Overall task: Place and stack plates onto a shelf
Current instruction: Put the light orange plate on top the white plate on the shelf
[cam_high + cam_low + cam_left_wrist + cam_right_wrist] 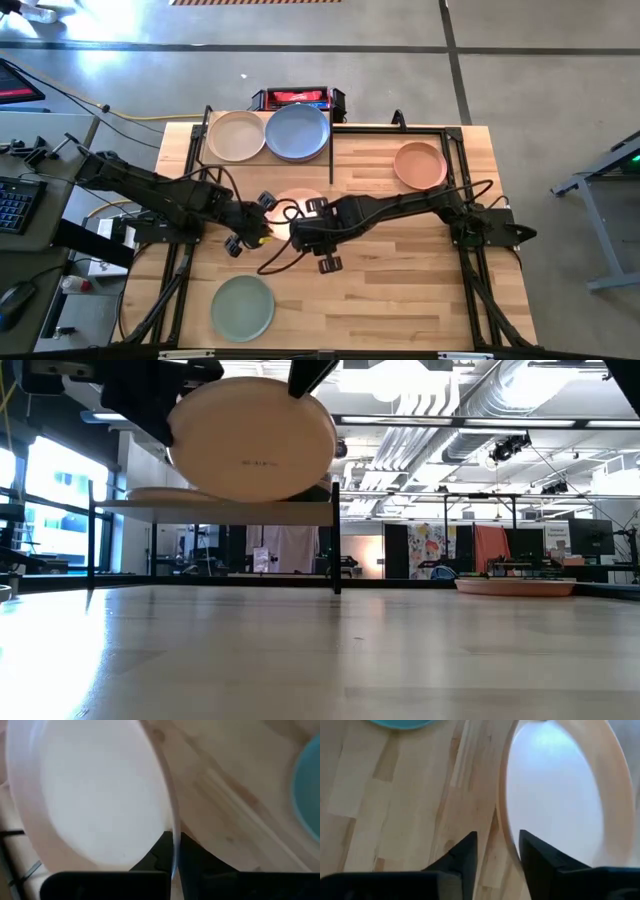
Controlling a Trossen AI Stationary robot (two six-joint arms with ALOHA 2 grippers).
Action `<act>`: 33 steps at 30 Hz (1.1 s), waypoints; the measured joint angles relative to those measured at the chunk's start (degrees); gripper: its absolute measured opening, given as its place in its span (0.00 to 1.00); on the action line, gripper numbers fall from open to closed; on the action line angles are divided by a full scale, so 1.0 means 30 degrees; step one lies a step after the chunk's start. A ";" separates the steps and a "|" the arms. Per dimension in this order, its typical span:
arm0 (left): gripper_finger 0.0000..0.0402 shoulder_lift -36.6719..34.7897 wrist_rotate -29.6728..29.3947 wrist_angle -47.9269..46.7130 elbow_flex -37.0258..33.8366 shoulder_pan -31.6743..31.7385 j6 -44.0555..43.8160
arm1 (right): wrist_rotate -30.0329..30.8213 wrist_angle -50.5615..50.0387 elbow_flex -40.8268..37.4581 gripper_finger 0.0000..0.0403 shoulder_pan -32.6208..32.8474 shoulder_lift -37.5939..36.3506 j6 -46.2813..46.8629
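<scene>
My left gripper should set the pale pink-beige plate down on top of the beige plate point(238, 135) beside the blue plate.
A pale pink-beige plate point(297, 202) hangs in the air over the middle of the table, between my two grippers; in the low view the plate point(250, 440) shows its underside, steeply tilted. My left gripper point(173, 852) point(252, 233) is shut on its rim. My right gripper point(497, 852) point(303, 228) is open, with one finger on each side of the opposite rim point(506, 832). The shelf point(330, 140) stands at the far edge and carries a beige plate point(235, 136) and a blue plate point(297, 132) side by side. My left gripper pinches the plate's rim point(173, 832) between its two fingers, one on the inner face and one on the underside. It comes slanting steeply down from the table's left. The plate is lifted clear of the table and steeply tilted, its underside point(250, 460) toward the near edge.
A peach plate point(420, 165) lies on the table's far right part and a sage green plate point(242, 307) near the near left corner. Cables point(285, 255) trail across the middle. Bare tabletop point(400, 290) lies toward the near right.
</scene>
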 joint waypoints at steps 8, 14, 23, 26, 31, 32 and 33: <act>0.00 -0.0087 -0.2866 -0.1724 0.0720 -0.0987 -0.1559 | -0.0140 -0.1811 0.0000 0.33 0.0119 -0.1158 0.1435; 0.00 -0.0066 -0.5919 -0.5125 0.3173 -0.1168 -0.2908 | 0.0178 -0.3490 -0.0007 0.33 0.0038 -0.1600 0.2403; 0.00 -0.0080 -0.8023 -1.0959 0.5673 0.1000 -0.4532 | 0.0406 -0.3956 -0.0007 0.33 -0.0024 -0.1626 0.2293; 0.00 -0.0080 -0.8014 -1.2154 0.6095 0.2334 -0.4495 | 0.0404 -0.3961 -0.0007 0.33 -0.0011 -0.1626 0.2270; 0.00 -0.0146 -0.7552 -1.3338 0.6131 0.5528 -0.3834 | 0.0409 -0.3934 -0.0007 0.33 -0.0012 -0.1621 0.2251; 0.00 -0.0146 -0.7309 -1.3433 0.6132 0.6208 -0.3620 | 0.0404 -0.3932 -0.0007 0.33 -0.0015 -0.1619 0.2251; 0.00 -0.0146 -0.7106 -1.3417 0.6129 0.6866 -0.3490 | 0.0407 -0.3932 -0.0007 0.33 -0.0015 -0.1619 0.2251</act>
